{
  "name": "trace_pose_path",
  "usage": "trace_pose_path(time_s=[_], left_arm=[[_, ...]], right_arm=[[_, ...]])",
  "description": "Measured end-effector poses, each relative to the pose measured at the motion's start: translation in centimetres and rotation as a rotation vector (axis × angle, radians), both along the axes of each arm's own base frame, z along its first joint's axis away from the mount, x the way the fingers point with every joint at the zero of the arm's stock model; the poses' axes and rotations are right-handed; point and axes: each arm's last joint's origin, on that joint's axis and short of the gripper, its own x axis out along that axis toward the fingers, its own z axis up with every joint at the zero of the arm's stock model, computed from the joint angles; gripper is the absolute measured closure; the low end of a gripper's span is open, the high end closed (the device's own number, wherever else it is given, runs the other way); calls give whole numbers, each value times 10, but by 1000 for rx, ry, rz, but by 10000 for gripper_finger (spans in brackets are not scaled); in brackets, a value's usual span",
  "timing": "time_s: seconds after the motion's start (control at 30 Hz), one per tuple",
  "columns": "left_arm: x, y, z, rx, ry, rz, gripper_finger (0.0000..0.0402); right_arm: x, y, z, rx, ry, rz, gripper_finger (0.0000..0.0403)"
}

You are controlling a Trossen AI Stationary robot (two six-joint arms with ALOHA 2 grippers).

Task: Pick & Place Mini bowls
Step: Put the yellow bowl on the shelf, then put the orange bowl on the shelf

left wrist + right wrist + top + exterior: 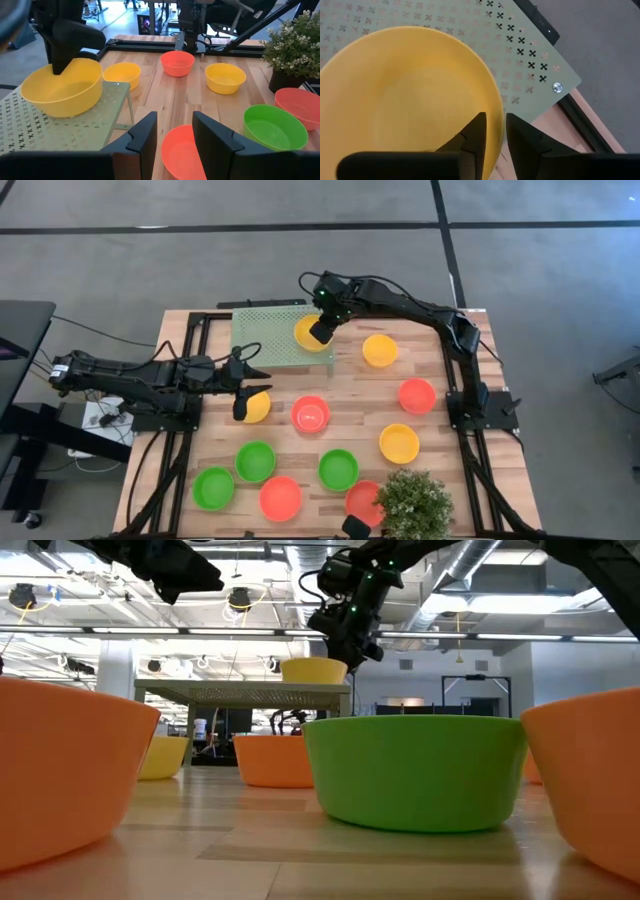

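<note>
Of the orange mini bowls, one sits closest to the pale green stand. Next, my left gripper closes on the near-side rim (301,429) of that bowl.
A yellow mini bowl (308,335) stands with its base on the pale green perforated stand (262,340), near the stand's right edge. My right gripper (322,330) reaches in from the table's right and is opening at this bowl. My left gripper (246,395) hangs open, raised above another yellow mini bowl (258,409) that rests on the wooden table left of centre; between its fingers (145,137) the left wrist view shows only an orange bowl (182,157) farther on. Other orange, green and yellow mini bowls sit upright across the table. My right gripper (495,122) straddles the yellow bowl's rim (496,111) on the side facing the table's right, one finger (475,134) inside the bowl and one outside. The fingers come slanting down from above. The bowl sits upright with its base on the stand (530,65).
Bowls on the table: orange (310,413), yellow (380,350), orange (417,395), two yellow (398,443), two green (255,461) (338,469), green (213,488), orange (280,498), orange (362,502). A bushy plant (415,502) stands at the near right corner. Bare wood lies between stand and bowls.
</note>
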Motion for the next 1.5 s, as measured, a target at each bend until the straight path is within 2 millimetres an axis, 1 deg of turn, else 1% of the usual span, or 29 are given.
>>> trace_pose_path(time_s=[0.23, 0.33, 0.53, 0.67, 0.77, 0.9, 1.0, 1.1, 1.17, 1.23, 1.4, 1.5], left_arm=[[0, 0, 0, -35, -3, 10, 276], [0, 0, 0, -35, -3, 9, 276], [0, 0, 0, -39, -3, -1, 276], [0, -3, 0, -69, 0, -96, 276], [6, -7, -4, -110, 24, -165, 276], [24, -17, -25, -124, 142, -192, 276], [38, -27, -45, -99, 250, -230, 276], [48, -37, -62, -40, 339, -287, 276], [55, -43, -65, -10, 364, -331, 276], [63, -49, -63, 13, 363, -368, 275], [75, -54, -56, 61, 350, -398, 256], [76, -54, -57, 62, 359, -399, 239]], right_arm=[[1, 9, 10, -17, -20, 30, 303], [1, 13, 21, -25, -35, 39, 288], [-9, 21, 58, -37, -10, 74, 265], [-22, 34, 85, -15, 21, 82, 261], [-31, 51, 97, 30, 78, 79, 267], [-38, 77, 99, 54, 186, 111, 284], [-37, 97, 99, -2, 215, 108, 296], [-37, 117, 106, -95, 223, 130, 309], [-40, 130, 112, -145, 215, 145, 317], [-47, 143, 122, -164, 188, 165, 325], [-73, 169, 149, -166, 81, 185, 338], [-92, 184, 156, -155, 49, 190, 341]])
